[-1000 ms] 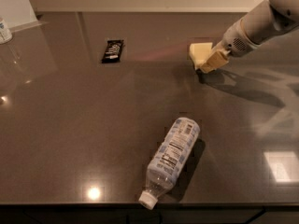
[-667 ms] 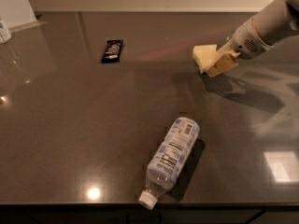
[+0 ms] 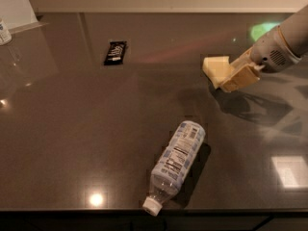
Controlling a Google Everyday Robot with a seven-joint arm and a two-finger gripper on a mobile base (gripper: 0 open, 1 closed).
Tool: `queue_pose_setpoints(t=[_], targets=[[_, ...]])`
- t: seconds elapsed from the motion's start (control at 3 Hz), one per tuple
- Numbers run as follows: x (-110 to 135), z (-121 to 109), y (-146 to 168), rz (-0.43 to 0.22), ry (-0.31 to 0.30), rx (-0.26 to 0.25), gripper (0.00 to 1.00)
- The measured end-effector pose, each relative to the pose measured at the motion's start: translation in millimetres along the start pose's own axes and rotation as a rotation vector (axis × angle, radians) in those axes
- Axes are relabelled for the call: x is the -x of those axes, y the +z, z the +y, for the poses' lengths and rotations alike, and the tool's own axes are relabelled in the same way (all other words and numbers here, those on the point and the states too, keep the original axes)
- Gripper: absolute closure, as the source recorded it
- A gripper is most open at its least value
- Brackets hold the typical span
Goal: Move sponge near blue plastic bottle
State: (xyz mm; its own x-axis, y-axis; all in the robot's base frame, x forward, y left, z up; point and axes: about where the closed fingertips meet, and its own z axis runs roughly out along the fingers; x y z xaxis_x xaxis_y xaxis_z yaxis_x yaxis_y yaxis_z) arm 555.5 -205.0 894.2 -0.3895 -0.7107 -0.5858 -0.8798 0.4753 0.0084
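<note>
The sponge, held a little above the table now, will come to rest on the table [image 3: 213, 117], next to the base of the blue plastic bottle, where my gripper needs to let it go.
The sponge [image 3: 214, 66] is a pale yellow foam block held in my gripper [image 3: 225, 77] at the right of the dark table, a little above the surface, with its shadow below it. The gripper's cream fingers [image 3: 240, 76] are shut on the sponge's right side. The blue plastic bottle [image 3: 177, 161] lies on its side near the front edge, with its white cap [image 3: 151, 206] pointing to the front left. The sponge is well apart from the bottle, behind it and to its right.
A small black wrapped bar [image 3: 115, 52] lies at the back centre-left. A white-labelled container [image 3: 4, 32] stands at the far left edge. The table's front edge [image 3: 96, 210] runs just below the bottle cap. A wall runs along the back.
My gripper has carried the sponge slightly to the right and toward the front. The bottle and the black bar have not moved.
</note>
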Motion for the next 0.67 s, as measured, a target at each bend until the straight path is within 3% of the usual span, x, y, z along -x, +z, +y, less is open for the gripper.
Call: queue_pose_setpoints(t=[0.67], targets=[[-30.0,53.7,-10.6,-0.005,0.000,0.079,1.00]])
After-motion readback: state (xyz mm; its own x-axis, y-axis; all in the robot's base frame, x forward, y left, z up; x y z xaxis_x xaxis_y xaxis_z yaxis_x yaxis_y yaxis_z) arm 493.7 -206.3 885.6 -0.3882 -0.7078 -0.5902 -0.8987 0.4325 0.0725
